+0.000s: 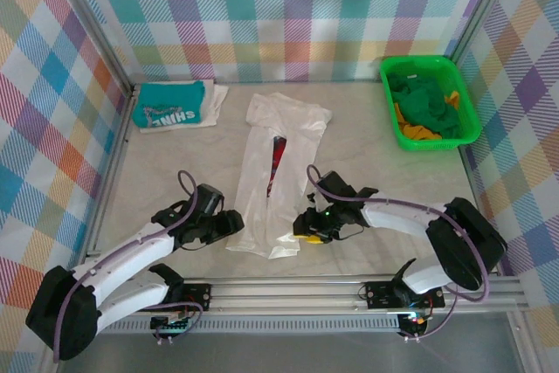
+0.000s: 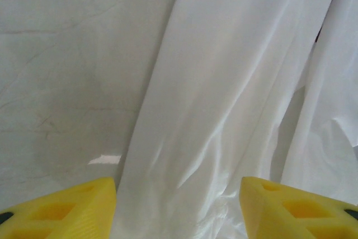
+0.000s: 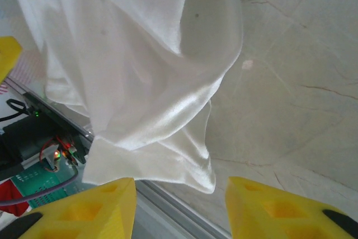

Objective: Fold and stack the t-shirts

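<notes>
The robot's left gripper straddles the side edge of the white t-shirt above the hem, so it should pull back and pinch the near hem corner point(image 1: 231, 247) before it folds that piece of the t-shirt up.
A white t-shirt point(image 1: 281, 128) lies as a long narrow strip down the middle of the table, a red-and-dark print point(image 1: 277, 160) showing in its crease. A folded teal t-shirt point(image 1: 169, 104) with white lettering rests at the back left. My left gripper point(image 1: 229, 224) sits at the strip's near left edge, open; its yellow fingers point(image 2: 61, 208) straddle the white cloth point(image 2: 224, 110) without pinching it. My right gripper point(image 1: 302, 230) is at the strip's near right corner, open. The white hem corner point(image 3: 168, 166) hangs just beyond its fingertips point(image 3: 279, 211), apart from them.
A green plastic basket point(image 1: 465, 98) holding green and yellow cloth stands at the back right. A metal rail point(image 1: 349, 290) runs along the near table edge, seen close under the right gripper. Checked walls enclose the table on three sides.
</notes>
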{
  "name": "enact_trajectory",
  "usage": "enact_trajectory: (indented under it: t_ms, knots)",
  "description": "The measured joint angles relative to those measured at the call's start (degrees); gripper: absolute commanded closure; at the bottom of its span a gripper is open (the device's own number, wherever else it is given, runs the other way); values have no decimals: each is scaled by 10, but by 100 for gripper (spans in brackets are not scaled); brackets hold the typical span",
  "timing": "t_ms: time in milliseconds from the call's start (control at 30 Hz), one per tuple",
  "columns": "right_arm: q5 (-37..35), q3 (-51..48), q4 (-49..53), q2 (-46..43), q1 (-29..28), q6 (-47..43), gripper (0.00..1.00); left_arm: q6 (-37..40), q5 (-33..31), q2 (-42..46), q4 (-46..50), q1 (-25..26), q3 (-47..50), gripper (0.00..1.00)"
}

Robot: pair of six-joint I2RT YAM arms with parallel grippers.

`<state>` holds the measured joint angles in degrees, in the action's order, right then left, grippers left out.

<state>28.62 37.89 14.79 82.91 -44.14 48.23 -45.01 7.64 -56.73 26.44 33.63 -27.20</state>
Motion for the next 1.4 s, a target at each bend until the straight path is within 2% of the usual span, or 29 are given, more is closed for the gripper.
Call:
enact_trajectory:
  t_ms: [133, 200, 333, 467, 533, 567, 733, 900, 1100, 1267, 1400]
  knots:
    - [0, 18, -4, 36, -10, 0, 59, 14, 0, -41, -20, 9, -8, 61]
    - [0, 26, -8, 52, -13, 1, 59, 19, -1, -64, -32, 14, -8, 63]
    - [-5, 32, -8, 85, -13, 4, 57, 24, -12, -108, -40, 16, -8, 57]
    - [0, 36, -12, 96, -13, 6, 63, 15, -18, -114, -43, 16, -8, 54]
    - [5, 38, -12, 101, -12, 7, 63, 8, -20, -114, -44, 16, -8, 47]
    - [7, 38, -12, 102, -11, 7, 61, 7, -22, -114, -45, 17, -8, 44]
    - [26, 46, -8, 112, -6, 9, 58, -7, -33, -113, -36, 18, -14, 39]
    - [33, 51, -3, 118, -4, 9, 59, -14, -44, -110, -16, 18, -17, 41]
    - [34, 55, 2, 122, -4, 9, 59, -22, -59, -117, 64, 22, -50, 40]
    - [35, 61, 8, 125, -4, 9, 59, -34, -89, -54, 129, 23, -62, 39]
    - [36, 63, 11, 128, -4, 8, 59, -41, -89, -39, 131, 23, -51, 38]
